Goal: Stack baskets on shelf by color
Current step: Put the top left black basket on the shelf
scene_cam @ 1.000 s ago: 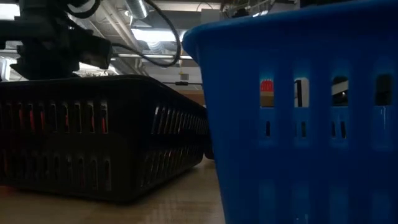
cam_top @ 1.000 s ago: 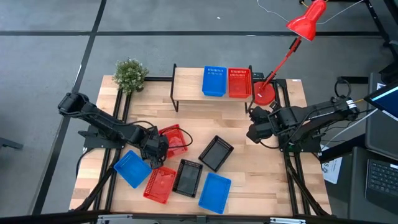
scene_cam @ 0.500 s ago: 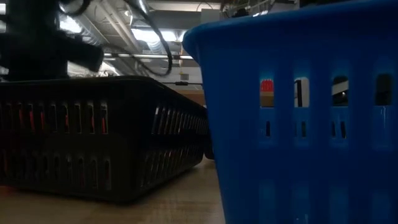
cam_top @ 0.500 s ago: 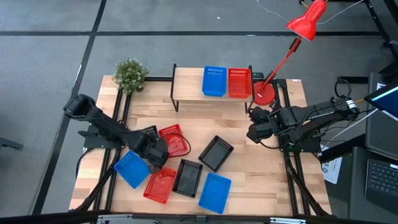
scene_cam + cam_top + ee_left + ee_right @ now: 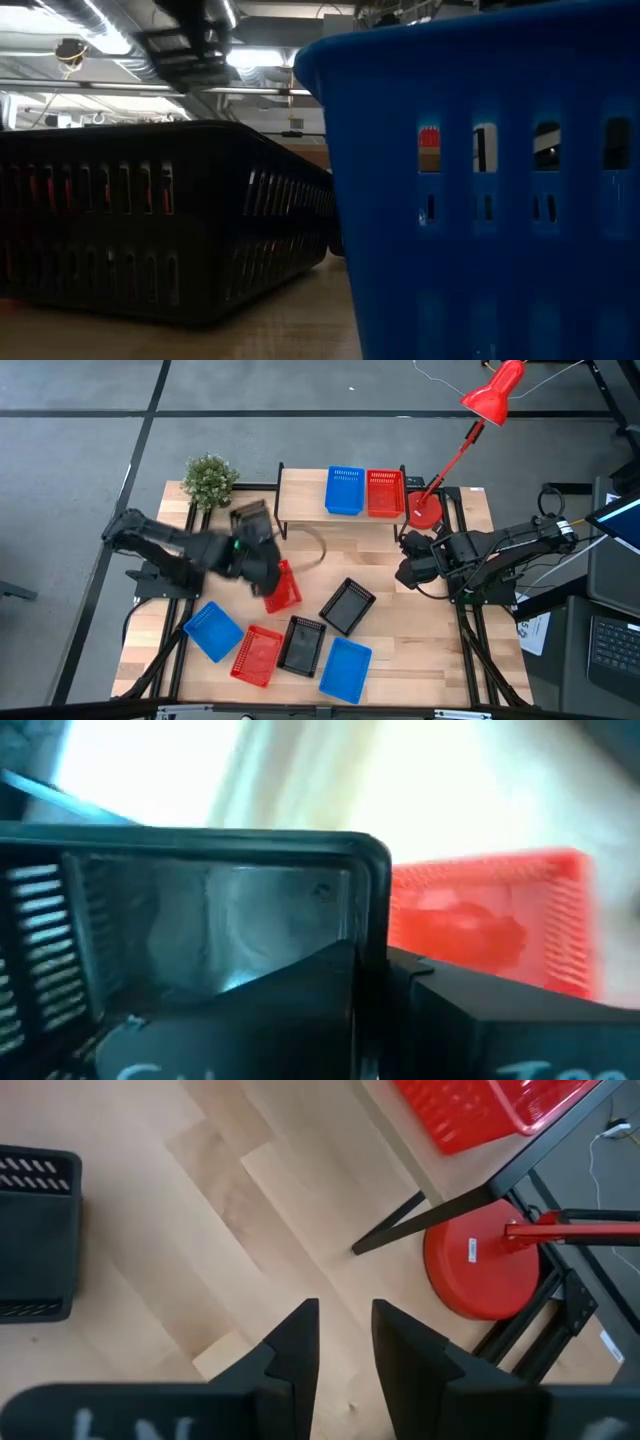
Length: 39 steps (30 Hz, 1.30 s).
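Next, my left gripper releases the black basket on the bare end of the shelf (image 5: 303, 491), so that it sits beside the blue basket there. The black basket is now raised above the table.
My left gripper (image 5: 257, 550) is shut on a black basket (image 5: 250, 518), raised above the table's left middle, short of the shelf (image 5: 300, 485). In its wrist view the basket (image 5: 200, 910) fills the left half of the picture, with a red basket (image 5: 490, 920) beyond. That red basket (image 5: 281, 587) lies on the table below. A blue basket (image 5: 345, 491) and a red one (image 5: 385, 493) stand on the shelf. Two black (image 5: 347, 605), two blue (image 5: 212, 631) and one more red basket (image 5: 258, 656) lie near the front. My right gripper (image 5: 345, 1335) waits open at the right. My left gripper holds the black basket by one wall, close to a corner of the rim (image 5: 372, 855). Its fingers (image 5: 330, 980) cover the exact place of contact. The basket is lifted clear of the table.
A potted plant (image 5: 210, 480) stands at the far left corner. A red lamp's base (image 5: 425, 510) stands right of the shelf, its arm slanting up over the far right. The shelf's left third is bare. In the low view a black basket (image 5: 150, 220) and a blue basket (image 5: 480, 190) stand close.
My left gripper has risen from beside the red basket and swung toward the table's far edge and the shelf, carrying a black basket that is now lifted clear. The red basket stays on the table.
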Motion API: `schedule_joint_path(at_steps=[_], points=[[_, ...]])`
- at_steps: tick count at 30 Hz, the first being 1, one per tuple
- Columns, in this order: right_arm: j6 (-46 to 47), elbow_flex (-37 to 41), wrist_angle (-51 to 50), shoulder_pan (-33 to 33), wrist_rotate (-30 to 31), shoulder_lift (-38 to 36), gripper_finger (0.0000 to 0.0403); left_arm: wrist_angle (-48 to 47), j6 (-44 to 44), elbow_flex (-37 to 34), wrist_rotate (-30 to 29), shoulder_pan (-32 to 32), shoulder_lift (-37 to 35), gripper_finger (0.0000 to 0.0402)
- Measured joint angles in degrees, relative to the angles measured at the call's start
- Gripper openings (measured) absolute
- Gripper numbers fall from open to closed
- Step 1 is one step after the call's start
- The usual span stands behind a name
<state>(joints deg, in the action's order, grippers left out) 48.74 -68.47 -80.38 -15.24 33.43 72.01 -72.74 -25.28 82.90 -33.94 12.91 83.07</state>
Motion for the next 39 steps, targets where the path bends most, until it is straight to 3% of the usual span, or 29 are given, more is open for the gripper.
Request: schedule_joint_path(at_steps=[3, 6, 12, 15, 22, 32, 39], points=[[0.0, 0.0, 0.0, 0.0, 0.2, 0.0, 0.0095, 8.1, 14.9, 0.6, 4.4, -10.1, 0.1, 0.0], [0.1, 0.0, 0.0, 0.0, 0.1, 0.0, 0.0095, 16.2, 27.3, 0.6, 13.5, -20.2, 0.9, 0.0], [0.2, 0.0, 0.0, 0.0, -0.5, 0.0, 0.0095, 24.0, 38.9, 0.7, 19.9, -31.4, 4.4, 0.0], [0.2, 0.0, 0.0, 0.0, -0.5, 0.0, 0.0095, 26.5, 41.2, 0.7, 23.6, -33.1, 7.4, 0.0], [0.2, 0.0, 0.0, 0.0, -0.8, 0.0, 0.0095, 24.9, 42.4, 2.1, 23.8, -33.2, 12.6, 0.0], [-1.5, 0.0, -0.1, 0.0, -2.6, 0.0, 0.0095, 24.7, 41.5, 9.4, 23.9, -33.0, 13.1, 0.0021], [-2.8, 0.0, -0.2, 0.0, -2.7, 0.0, 0.0095, 22.4, 41.4, 10.0, 24.0, -33.2, 13.2, 0.0036]])
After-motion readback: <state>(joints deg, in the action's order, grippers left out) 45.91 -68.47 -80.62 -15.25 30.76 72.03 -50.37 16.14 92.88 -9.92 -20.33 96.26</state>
